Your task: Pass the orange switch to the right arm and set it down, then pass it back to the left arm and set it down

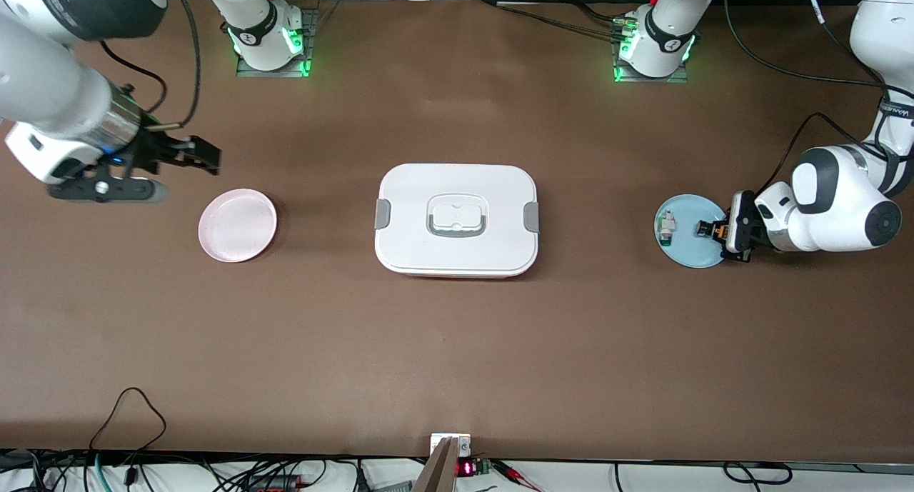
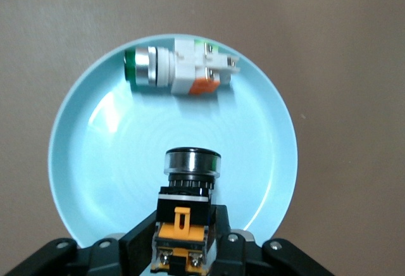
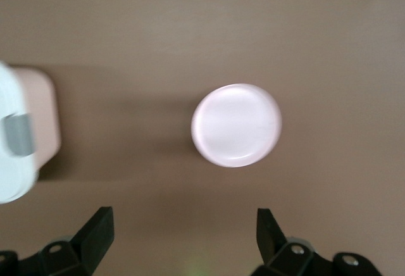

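Note:
My left gripper will let go of the orange switch on the blue plate [image 1: 701,223] [image 2: 207,185], beside the white-and-green component.
The orange switch [image 1: 709,228] [image 2: 190,190], black with an orange clip, is clamped between the fingers of my left gripper [image 1: 717,229] [image 2: 184,228], which is shut on it. It sits low over the blue plate [image 1: 689,255] [image 2: 95,162]; I cannot tell whether it touches the plate. The white box [image 1: 457,249] [image 3: 11,168] stands at the middle of the table, lid on. My right gripper [image 1: 204,156] [image 3: 185,226] hangs open and empty in the air, over the table by the pink plate [image 1: 238,225] [image 3: 236,124].
A white-and-green component [image 1: 667,228] [image 2: 177,70] lies on the blue plate, on the side toward the box. The pink plate holds nothing. Cables trail along the table edge nearest the front camera.

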Action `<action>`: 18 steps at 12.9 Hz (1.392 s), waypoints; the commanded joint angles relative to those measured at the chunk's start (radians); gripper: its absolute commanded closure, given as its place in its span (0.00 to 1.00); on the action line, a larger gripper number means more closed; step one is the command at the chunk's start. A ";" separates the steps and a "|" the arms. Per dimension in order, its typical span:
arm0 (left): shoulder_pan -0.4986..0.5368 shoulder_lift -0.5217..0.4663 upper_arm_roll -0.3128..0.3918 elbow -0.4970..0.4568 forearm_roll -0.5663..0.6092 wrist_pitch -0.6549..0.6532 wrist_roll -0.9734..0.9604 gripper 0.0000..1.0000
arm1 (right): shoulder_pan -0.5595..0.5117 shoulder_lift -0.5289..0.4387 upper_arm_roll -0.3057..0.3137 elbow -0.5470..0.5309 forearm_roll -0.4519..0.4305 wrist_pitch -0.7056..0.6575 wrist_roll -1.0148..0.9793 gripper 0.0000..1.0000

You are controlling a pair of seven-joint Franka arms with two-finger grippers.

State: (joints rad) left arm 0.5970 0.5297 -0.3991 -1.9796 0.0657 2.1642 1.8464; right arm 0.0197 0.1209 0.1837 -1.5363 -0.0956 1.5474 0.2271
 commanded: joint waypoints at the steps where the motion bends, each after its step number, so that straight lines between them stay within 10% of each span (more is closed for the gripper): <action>1: 0.004 -0.019 -0.001 -0.068 0.019 0.069 -0.027 0.99 | -0.004 -0.006 -0.059 0.037 -0.020 -0.023 0.009 0.00; 8: 0.004 0.010 -0.006 -0.076 0.006 0.066 -0.064 0.92 | -0.072 -0.004 -0.194 0.010 0.087 0.003 -0.133 0.00; 11: 0.004 0.012 -0.007 -0.073 0.005 0.063 -0.056 0.00 | -0.060 -0.030 -0.242 -0.074 0.093 0.094 -0.160 0.00; 18: 0.007 -0.017 -0.006 -0.038 0.003 -0.018 -0.133 0.00 | -0.061 -0.174 -0.228 -0.237 0.048 0.131 -0.225 0.00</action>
State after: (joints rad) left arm 0.5982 0.5397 -0.3993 -2.0429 0.0656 2.2047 1.7557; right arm -0.0389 -0.0003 -0.0516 -1.7330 -0.0245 1.6902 0.0586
